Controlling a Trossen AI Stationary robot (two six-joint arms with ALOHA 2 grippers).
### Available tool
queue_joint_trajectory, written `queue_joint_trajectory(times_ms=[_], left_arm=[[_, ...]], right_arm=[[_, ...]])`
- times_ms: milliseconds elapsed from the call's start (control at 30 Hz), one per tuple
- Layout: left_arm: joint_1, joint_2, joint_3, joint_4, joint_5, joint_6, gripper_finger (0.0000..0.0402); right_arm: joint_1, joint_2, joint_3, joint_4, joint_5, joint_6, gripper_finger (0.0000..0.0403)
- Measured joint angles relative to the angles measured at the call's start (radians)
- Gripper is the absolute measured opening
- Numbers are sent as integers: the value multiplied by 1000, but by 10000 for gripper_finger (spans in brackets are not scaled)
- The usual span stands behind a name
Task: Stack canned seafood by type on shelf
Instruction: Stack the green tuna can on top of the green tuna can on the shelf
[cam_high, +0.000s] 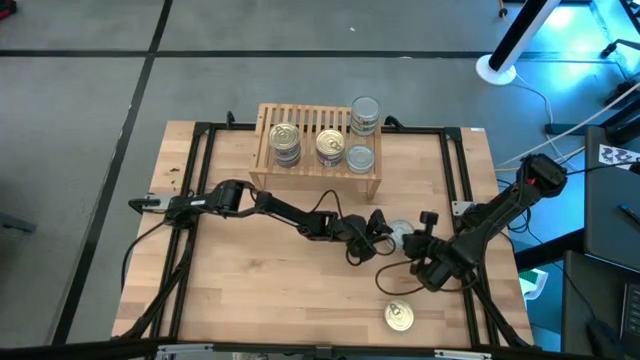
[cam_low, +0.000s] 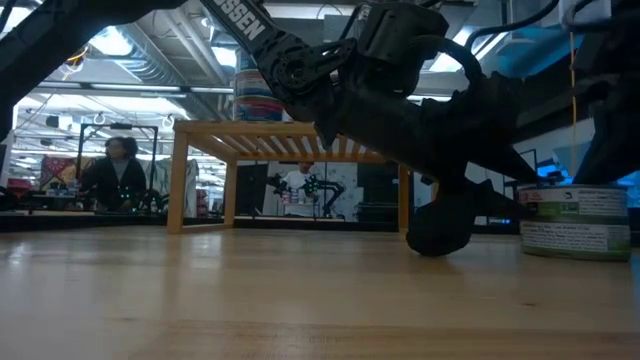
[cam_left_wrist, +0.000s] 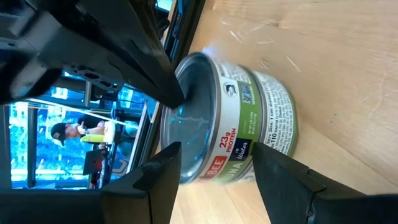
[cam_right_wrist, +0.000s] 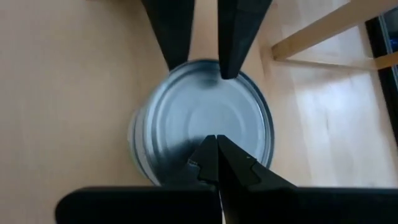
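Note:
The tin's flat lid is under my right gripper's shut fingers, so next I open them and close at the tin's rim (cam_right_wrist: 148, 135), across from my left gripper.
A tin with a silver lid and a green-and-white label (cam_high: 400, 234) (cam_low: 575, 220) stands upright on another such tin on the table, right of centre. My left gripper (cam_high: 380, 232) (cam_left_wrist: 211, 158) reaches it from the table's left. It is open, and the tin's side shows just past its fingertips, between them. I cannot tell whether they touch it. My right gripper (cam_high: 416, 243) (cam_right_wrist: 214, 149) is shut over the tin's lid. The light-wood shelf (cam_high: 315, 170) (cam_low: 290, 140) stands at the far side. On its slats are gold-lidded tins (cam_high: 285, 140) (cam_high: 331, 146) and silver-lidded tins (cam_high: 365, 112) (cam_high: 360, 158). My right gripper comes down on the tin from above, slanting in from the table's right. Its shut fingertips (cam_left_wrist: 177, 99) rest on the silver lid (cam_right_wrist: 186, 124) a little inside the rim. The tin stands upright with its base on a second tin.
One gold-lidded tin (cam_high: 398, 317) stands alone near the table's near edge, right of centre. Dark rails (cam_high: 200, 200) run along the tabletop's left and right sides. Bare wood lies left of centre and in front of the shelf. People show in the room beyond.

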Motion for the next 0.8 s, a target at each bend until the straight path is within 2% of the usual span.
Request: queue_joint_trajectory(times_ms=[133,533,633,800], left_arm=[[-6,0,0,0,-5,3,194],[-5,0,0,0,-2,-1,194],[-5,0,0,0,0,-1,194],[-5,0,0,0,2,-1,194]], right_arm=[[0,-16,67,-62,-35,-7,1],[0,-22,141,-62,-303,-28,4],[0,-22,141,-62,-341,-33,32],[0,-22,141,-63,-328,-34,118]])
